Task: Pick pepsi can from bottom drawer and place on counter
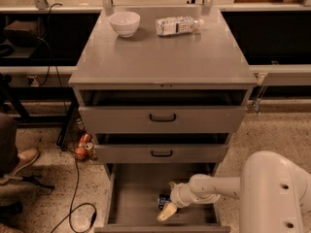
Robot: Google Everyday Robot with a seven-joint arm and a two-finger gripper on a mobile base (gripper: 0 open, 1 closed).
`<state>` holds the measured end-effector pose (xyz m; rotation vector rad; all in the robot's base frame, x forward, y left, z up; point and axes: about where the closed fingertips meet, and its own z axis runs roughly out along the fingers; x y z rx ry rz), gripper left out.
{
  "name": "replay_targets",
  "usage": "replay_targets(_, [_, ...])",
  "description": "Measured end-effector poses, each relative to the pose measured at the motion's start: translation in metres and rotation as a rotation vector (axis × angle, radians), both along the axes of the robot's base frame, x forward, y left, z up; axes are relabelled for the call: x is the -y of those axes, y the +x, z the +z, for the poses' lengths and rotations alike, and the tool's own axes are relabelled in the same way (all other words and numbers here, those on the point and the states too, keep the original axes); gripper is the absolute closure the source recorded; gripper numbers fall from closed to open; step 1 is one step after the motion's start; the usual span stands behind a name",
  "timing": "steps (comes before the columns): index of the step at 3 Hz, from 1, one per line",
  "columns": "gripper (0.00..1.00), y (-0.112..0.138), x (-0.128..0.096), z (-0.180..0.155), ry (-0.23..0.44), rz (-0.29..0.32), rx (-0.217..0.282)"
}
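Observation:
Next, I grip the body of the pepsi can [166,200] in the open bottom drawer, on the side facing my arm.
The bottom drawer [131,191] is pulled open at the foot of the grey cabinet. A small blue pepsi can [163,201] lies on its flat grey floor near the middle. My gripper [167,209] reaches in from the right on a white arm and sits right at the can, one cream finger [166,212] pointing down to the front just below it. The can is partly hidden by the gripper. The counter [160,52] is the flat grey cabinet top above.
A white bowl [124,23] and a clear plastic water bottle [177,26] lie at the back of the counter. Two shallower drawers with black handles [162,117] stand slightly open above. Orange cans [83,146] and cables lie on the floor at left. A shoe [22,161] is at far left.

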<state>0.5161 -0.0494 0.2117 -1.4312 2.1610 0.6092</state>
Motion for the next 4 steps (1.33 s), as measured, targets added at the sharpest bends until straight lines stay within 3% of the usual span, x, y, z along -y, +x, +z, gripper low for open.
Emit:
replay_targets(2, [0.0,0.025,0.011,-0.019,0.003,-0.06,0.007])
replay_targets(4, [0.0,0.027,0.017,-0.03,0.006,-0.043,0.031])
